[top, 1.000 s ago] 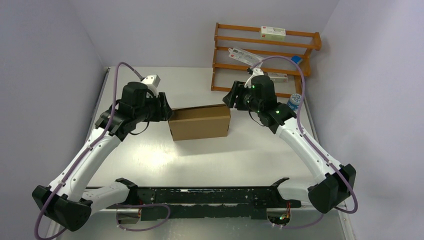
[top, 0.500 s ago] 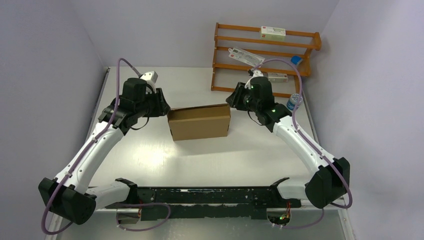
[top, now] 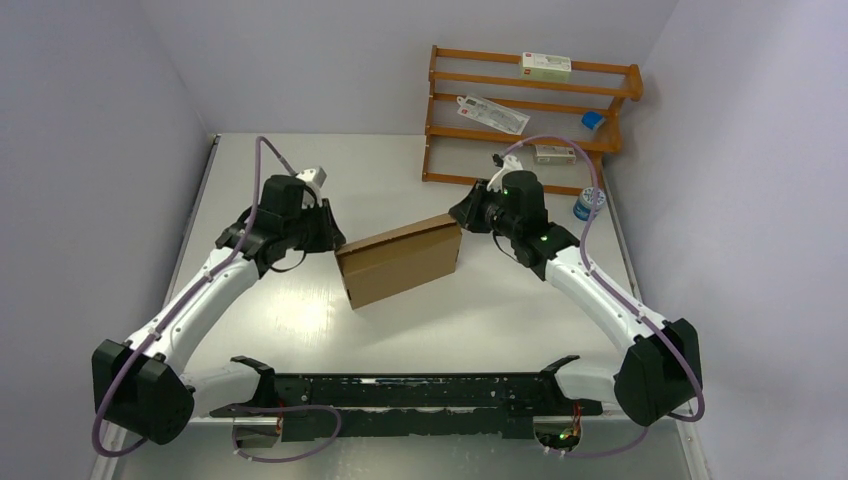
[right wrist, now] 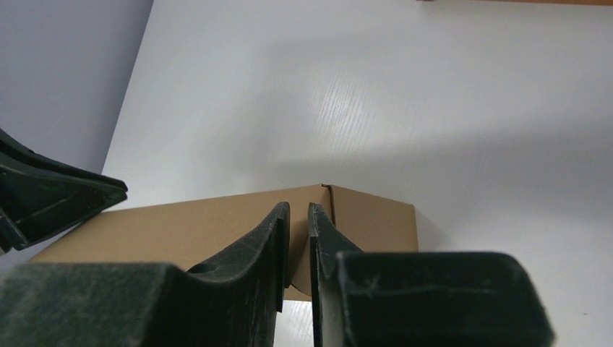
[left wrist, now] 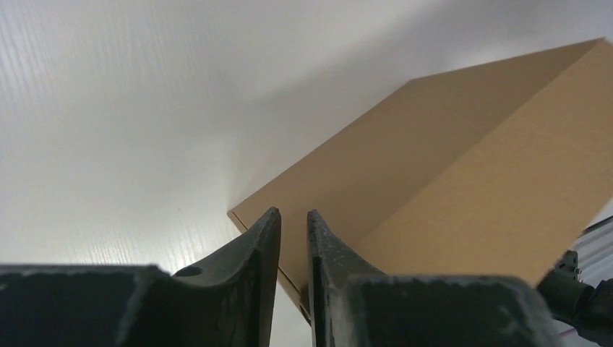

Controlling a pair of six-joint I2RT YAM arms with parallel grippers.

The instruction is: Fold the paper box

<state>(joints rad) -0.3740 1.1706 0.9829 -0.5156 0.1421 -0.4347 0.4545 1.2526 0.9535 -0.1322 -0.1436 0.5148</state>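
The long side of the paper box is slanted. My left gripper will open, take the paper box's near corner (top: 344, 252) and square the box up before laying it flat.
The paper box (top: 400, 262) is a closed brown cardboard box lying askew at the table's middle, its right end farther back than its left. My left gripper (top: 336, 240) sits at the box's back left corner. In the left wrist view its jaws (left wrist: 293, 214) stand a thin slit apart with nothing between them, and the box (left wrist: 448, 166) lies just beyond the tips. My right gripper (top: 458, 213) is at the back right corner. Its jaws (right wrist: 298, 207) are also nearly together and empty, with the box (right wrist: 181, 224) right behind them.
A wooden rack (top: 530, 110) stands at the back right holding white cartons (top: 545, 67) and a small blue item (top: 593, 120). A small bottle (top: 588, 204) stands beside the right arm. Walls close in on the left and right of the table.
Both grippers have narrowed from part open to a thin slit. The box has turned, its left end swinging toward the near edge. Both wrists have shifted along its back corners.
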